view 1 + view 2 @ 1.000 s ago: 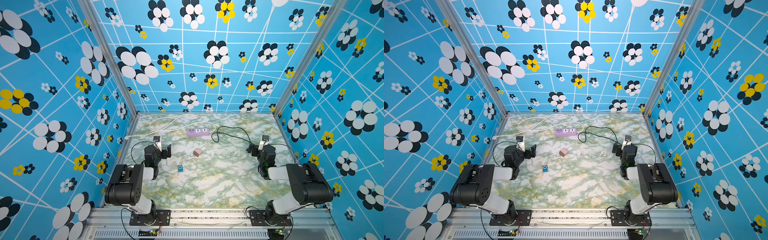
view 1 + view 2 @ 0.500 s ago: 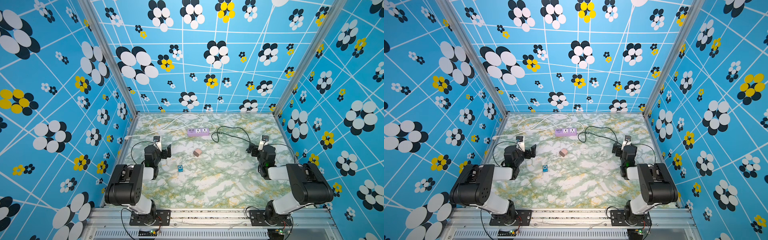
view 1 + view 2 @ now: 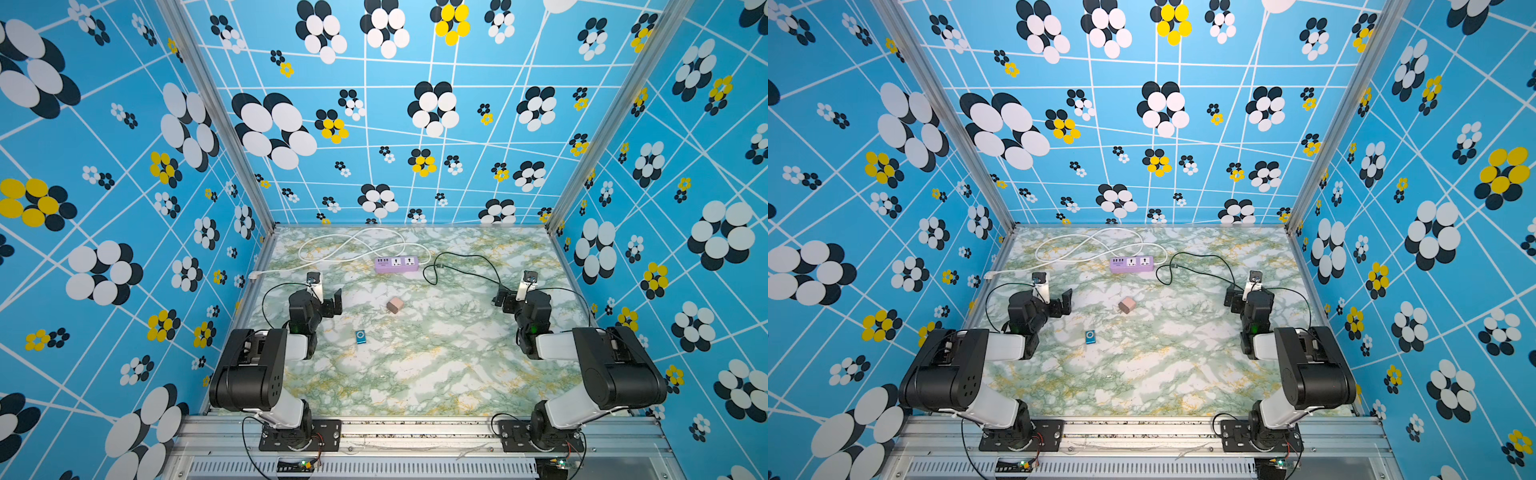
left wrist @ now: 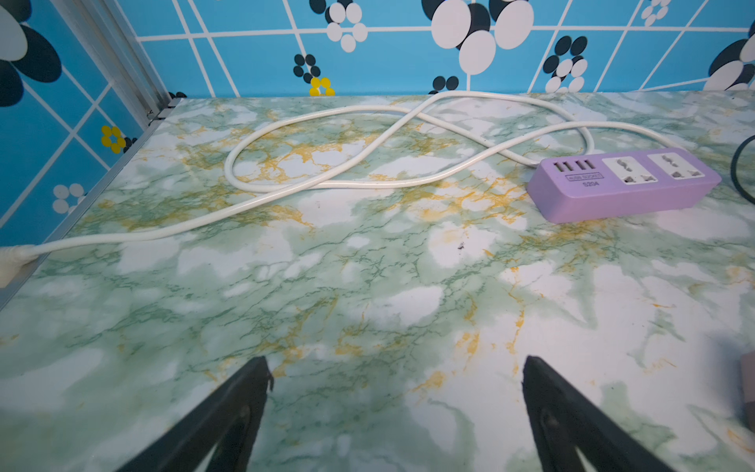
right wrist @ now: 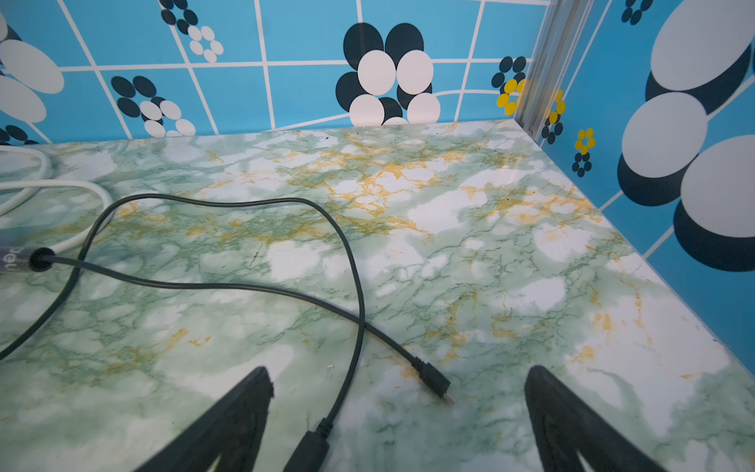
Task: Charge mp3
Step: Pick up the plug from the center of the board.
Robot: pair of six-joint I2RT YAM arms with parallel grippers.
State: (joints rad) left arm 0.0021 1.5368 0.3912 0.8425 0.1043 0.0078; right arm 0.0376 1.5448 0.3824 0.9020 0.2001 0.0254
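My right gripper should next take hold of the black cable just behind its larger plug (image 3: pixel 500 285) (image 5: pixel 329 417), and it should leave the small plug end lying beside it.
The mp3 (image 3: pixel 361 336) (image 3: pixel 1090 336), a small teal-blue player with a pale ring, lies flat on the marble table near the left arm. It shows in neither wrist view. My left gripper (image 4: pixel 396 363) (image 3: pixel 327 298) hovers open and empty beyond the mp3, facing the lilac power strip (image 4: pixel 621 184) (image 3: pixel 396 264). My right gripper (image 5: pixel 398 374) (image 3: pixel 512 298) is open at the right side, over the black cable (image 5: pixel 245 286) (image 3: pixel 461 266), whose small plug end (image 5: pixel 435 382) lies between its fingers without touching them. A pinkish cube charger (image 3: pixel 394 305) (image 3: pixel 1126 306) sits mid-table.
The strip's white cord (image 4: pixel 327 171) (image 3: pixel 353 249) loops across the back left of the table, ending at a plug (image 3: pixel 254 274) by the left wall. Blue flowered walls close in the table (image 3: pixel 415 365) on three sides.
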